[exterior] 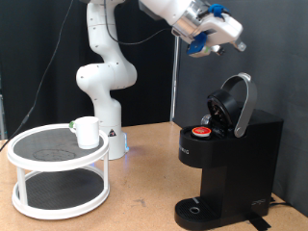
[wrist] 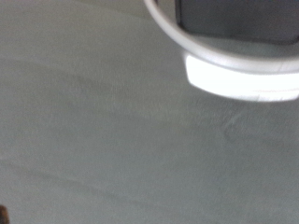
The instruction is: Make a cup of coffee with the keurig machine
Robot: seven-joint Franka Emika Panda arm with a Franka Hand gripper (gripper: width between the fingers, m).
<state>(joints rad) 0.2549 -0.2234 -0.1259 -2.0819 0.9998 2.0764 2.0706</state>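
Note:
The raised lid of the keurig machine is the next place for my gripper to go, and its fingers should draw closer together before they get to the silver handle [exterior: 246,77] [wrist: 245,78].
The keurig machine [exterior: 231,154] stands at the exterior view's right, black and boxy, with its hinged lid [exterior: 238,101] raised. A small pod with a red top [exterior: 201,132] sits in its open chamber. The cup [exterior: 88,131], a white mug with green on its handle, stands on the top tier of a round white rack [exterior: 29,154] at the exterior view's left. My gripper [exterior: 199,43] is high in the air, above and slightly left of the open lid, touching nothing. No object shows between its fingers. The wrist view is blurred and shows a bit of one fingertip, at the lower left corner.
The white arm's base [exterior: 106,96] stands behind the rack. The wooden table [exterior: 144,202] runs between the rack and the machine. The wrist view shows a grey surface and a curved pale rim [wrist: 210,51] around something dark; I cannot tell what it is.

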